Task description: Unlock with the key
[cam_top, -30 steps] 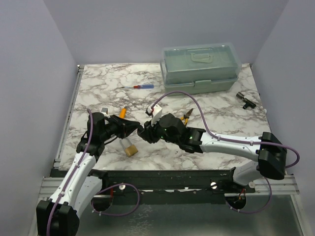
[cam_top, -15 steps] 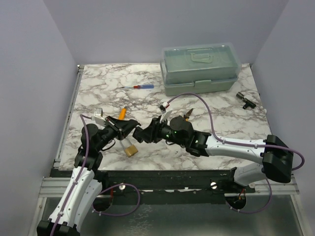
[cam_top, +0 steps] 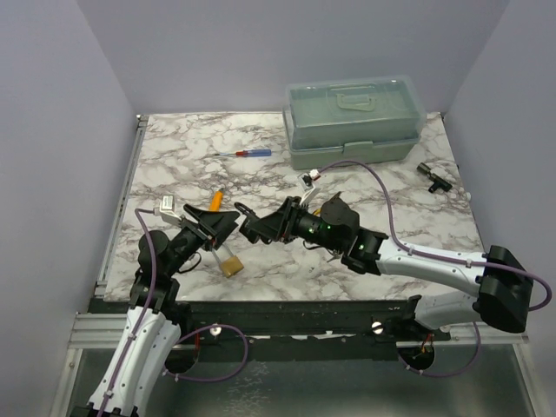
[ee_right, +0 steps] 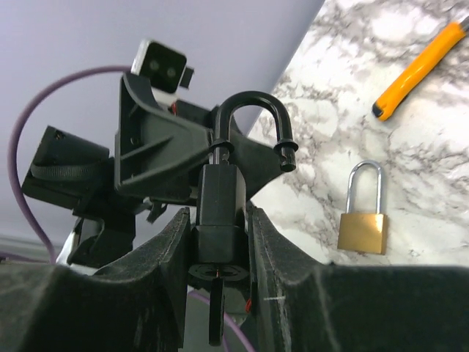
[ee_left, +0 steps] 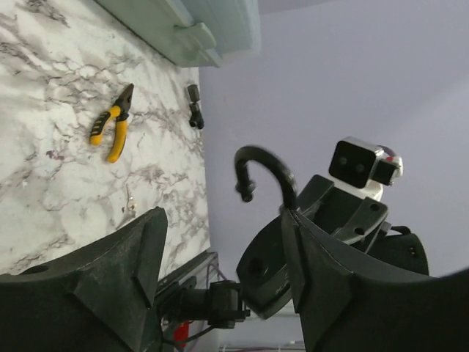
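Next, I release the black padlock from my right gripper on the marble (cam_top: 269, 216), between the brass padlock and the green toolbox.
A black padlock (ee_right: 220, 198) stands upright in my right gripper (ee_right: 218, 220), which is shut on its body. Its shackle (ee_right: 253, 110) is swung open, one end free. A dark flat piece (ee_right: 215, 315) sticks out of the lock's underside. My left gripper (ee_left: 223, 271) is open just to the left of the lock (cam_top: 248, 221), fingers (ee_left: 95, 286) spread wide and holding nothing. The black shackle (ee_left: 264, 169) rises beyond them. A tiny silver-grey key (ee_left: 128, 205) lies on the marble below the pliers (ee_left: 113, 128).
A brass padlock (cam_top: 230, 263) lies near the front edge under both grippers. An orange-handled tool (cam_top: 215, 200) lies beside the left gripper (cam_top: 228, 221). A red-and-blue screwdriver (cam_top: 248, 153), a green toolbox (cam_top: 354, 122) and a small black part (cam_top: 432, 176) sit farther back.
My left gripper's jaws have spread apart and its arm has drawn back to the left. The right arm has swung its wrist rightward, still holding the black padlock.
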